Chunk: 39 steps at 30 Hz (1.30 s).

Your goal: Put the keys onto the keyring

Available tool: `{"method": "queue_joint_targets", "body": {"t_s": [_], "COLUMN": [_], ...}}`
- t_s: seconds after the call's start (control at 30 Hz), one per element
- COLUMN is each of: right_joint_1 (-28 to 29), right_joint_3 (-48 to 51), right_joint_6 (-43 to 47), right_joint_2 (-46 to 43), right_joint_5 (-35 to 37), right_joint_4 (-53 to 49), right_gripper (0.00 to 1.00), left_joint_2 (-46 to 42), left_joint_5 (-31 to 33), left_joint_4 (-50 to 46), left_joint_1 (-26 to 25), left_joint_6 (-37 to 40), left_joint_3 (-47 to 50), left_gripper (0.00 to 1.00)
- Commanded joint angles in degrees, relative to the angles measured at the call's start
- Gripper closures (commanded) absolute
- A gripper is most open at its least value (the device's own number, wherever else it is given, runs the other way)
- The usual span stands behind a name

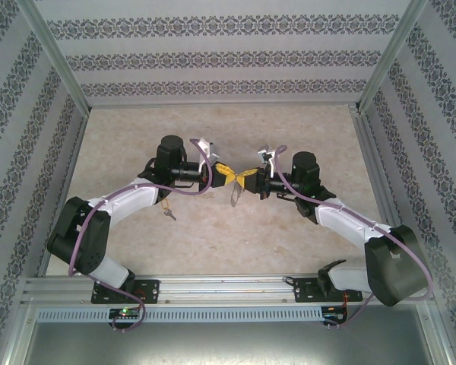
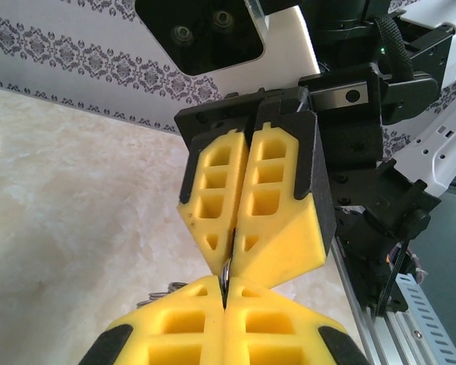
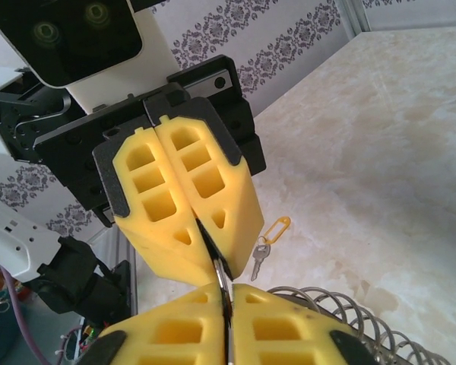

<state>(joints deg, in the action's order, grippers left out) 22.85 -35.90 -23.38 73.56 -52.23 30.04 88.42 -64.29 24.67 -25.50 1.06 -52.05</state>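
My left gripper needs to open and take the keyring deeper (image 1: 236, 177) while my right gripper holds it still, as it pinches just the keyring's edge at its fingertips.
My two yellow-fingered grippers meet tip to tip above the middle of the table. The left gripper (image 1: 226, 173) (image 2: 226, 295) and the right gripper (image 1: 248, 177) (image 3: 226, 295) are both shut on the same thin grey metal keyring (image 2: 226, 272) (image 3: 221, 274), seen edge-on in the seam between the two pairs of fingers. A silvery coil (image 3: 357, 312) (image 2: 156, 293) trails from the ring below the fingers. One small key (image 3: 258, 259) (image 1: 169, 214) with a yellow tag (image 3: 277, 227) lies loose on the table under the left forearm, apart from both grippers.
The table top (image 1: 235, 129) is pale marble with patterned walls on three sides. An aluminium rail (image 1: 228, 287) carrying both arm bases runs along the near edge. The left arm (image 1: 121, 201) passes over the spot where the key lies.
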Motion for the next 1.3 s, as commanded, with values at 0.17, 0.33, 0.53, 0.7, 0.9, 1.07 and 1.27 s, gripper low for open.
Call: {"method": "queue_joint_targets", "body": {"t_s": [0.17,0.33,0.53,0.7,0.9,1.07,1.27], "right_joint_1": [0.79,0.7,0.38,0.32,0.43,0.92,2.42], "right_joint_3": [-1.63,-0.54,0.56,1.08,0.84,-0.16,-1.54], "right_joint_6": [1.24,1.73,1.76,1.43,-0.58,-2.5,-2.44], "right_joint_2": [-1.77,-2.67,-4.71,-5.92,-5.63,-4.08,-2.64], "right_joint_5": [-0.04,2.92,5.92,7.14,6.09,2.66,-0.22], "right_joint_4": [0.62,1.01,2.07,3.79,6.27,7.75,6.6], "right_gripper": [1.0,1.0,1.0,1.0,1.0,1.0,1.0], "left_joint_2": [0.86,-0.54,-6.35,-9.6,-9.64,-8.31,-6.86], "left_joint_5": [-2.48,2.92,14.7,19.52,18.36,15.39,12.77], "left_joint_4": [0.43,5.76,17.22,18.67,25.45,26.4,29.59], "left_joint_1": [-0.52,-0.59,-0.52,-0.53,-0.61,-1.08,-1.84], "left_joint_6": [-1.41,-6.19,-14.6,-20.48,-26.87,-29.82,-32.41], "left_joint_3": [-2.22,-0.44,6.24,9.09,11.97,11.62,12.08], "left_gripper": [1.0,0.89,0.7,0.68,0.64,0.62,0.61]}}
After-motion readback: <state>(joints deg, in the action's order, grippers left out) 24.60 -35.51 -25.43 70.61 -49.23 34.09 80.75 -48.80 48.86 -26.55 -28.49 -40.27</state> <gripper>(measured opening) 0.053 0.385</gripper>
